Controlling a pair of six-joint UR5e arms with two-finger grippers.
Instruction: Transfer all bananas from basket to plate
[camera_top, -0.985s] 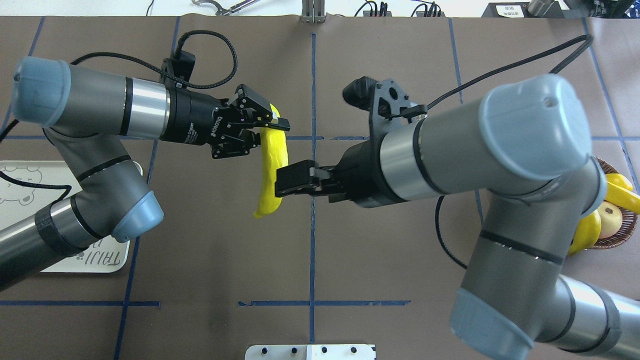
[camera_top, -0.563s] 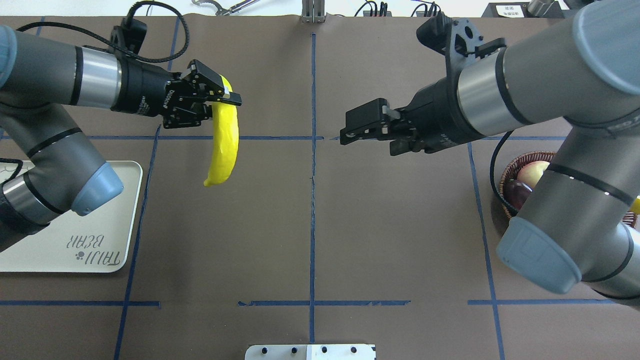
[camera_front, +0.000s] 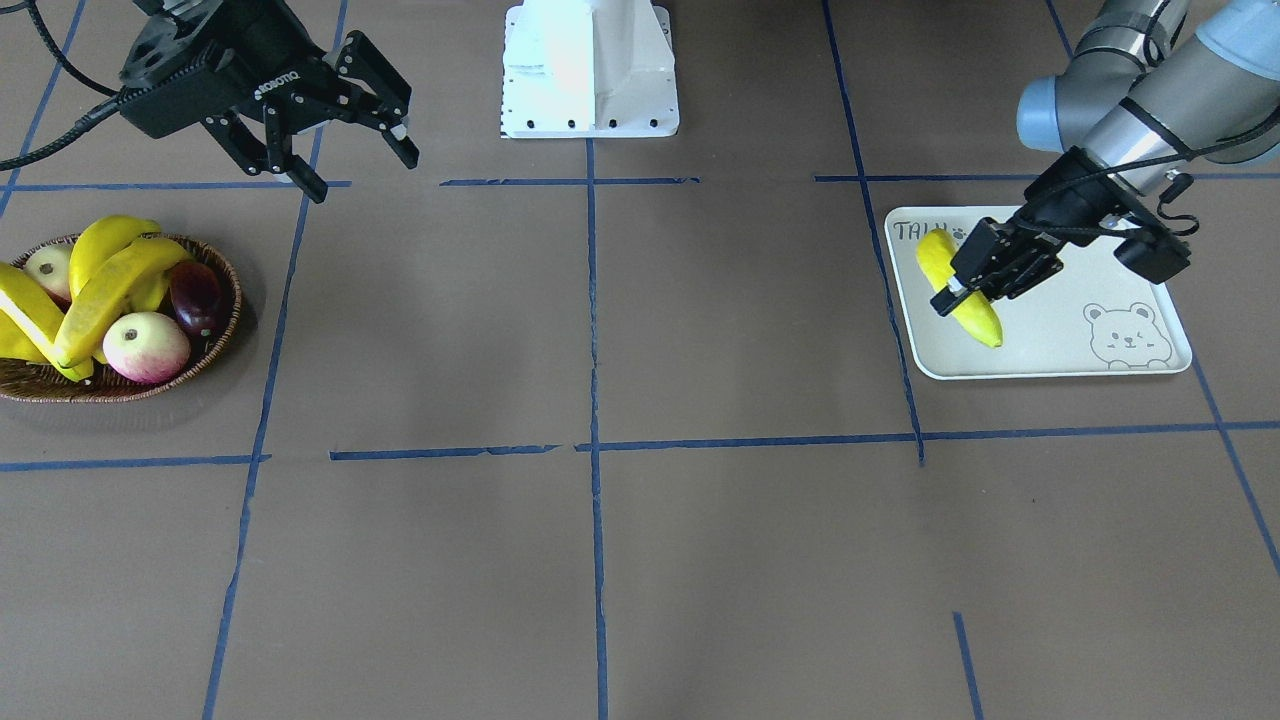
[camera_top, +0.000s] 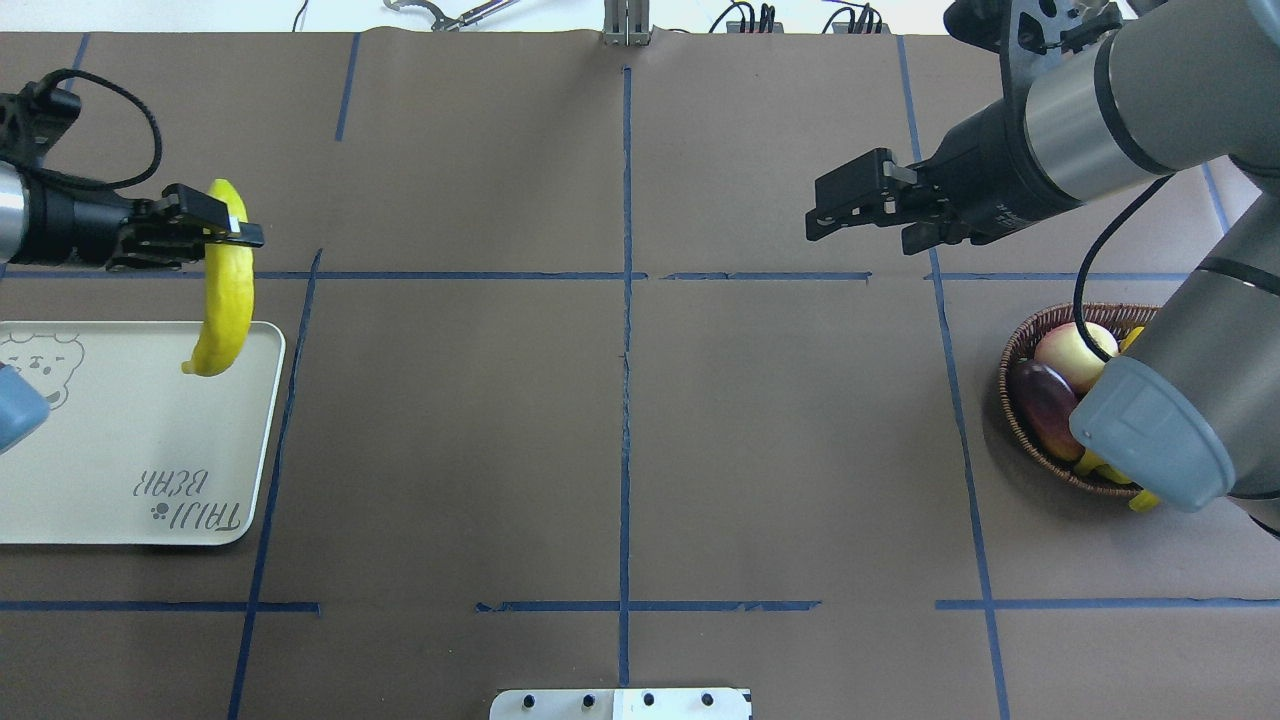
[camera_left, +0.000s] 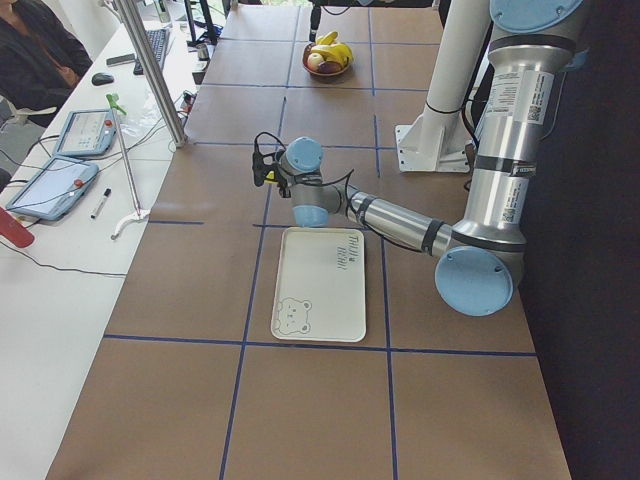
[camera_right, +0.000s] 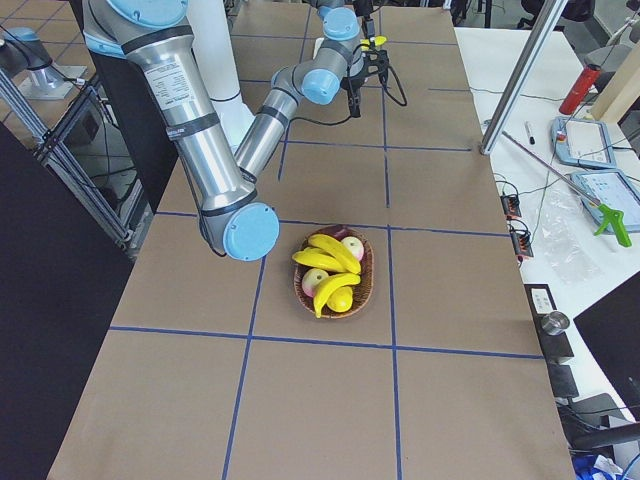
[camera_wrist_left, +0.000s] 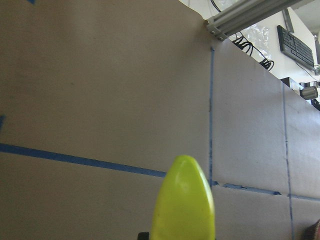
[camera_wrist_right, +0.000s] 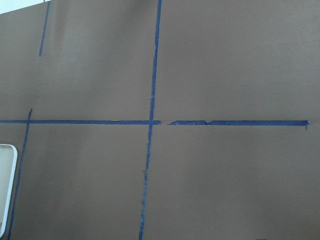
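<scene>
The robot's left gripper will release the banana on the white plate's end with the bear drawing (camera_front: 1111, 296).
My left gripper (camera_top: 228, 228) is shut on the upper end of a yellow banana (camera_top: 226, 300). The banana hangs over the far right corner of the white plate (camera_top: 120, 440). In the front view this gripper (camera_front: 948, 298) holds the banana (camera_front: 985, 322) just above the plate (camera_front: 1050, 350). The banana's tip fills the bottom of the left wrist view (camera_wrist_left: 184, 200). My right gripper (camera_top: 815, 220) is open and empty in mid-air, far from the basket (camera_front: 215, 340). More bananas (camera_front: 100, 290) lie in that basket.
The basket also holds apples (camera_front: 145, 345) and a dark plum (camera_front: 195, 285). In the overhead view my right elbow (camera_top: 1150, 440) covers part of the basket (camera_top: 1015, 395). Blue tape lines (camera_top: 625, 300) cross the brown table. A white base plate (camera_front: 588, 70) stands by the robot.
My left arm has carried the banana left, from the table's middle to over the plate. My right gripper, which was at the banana, has pulled away to the right, empty.
</scene>
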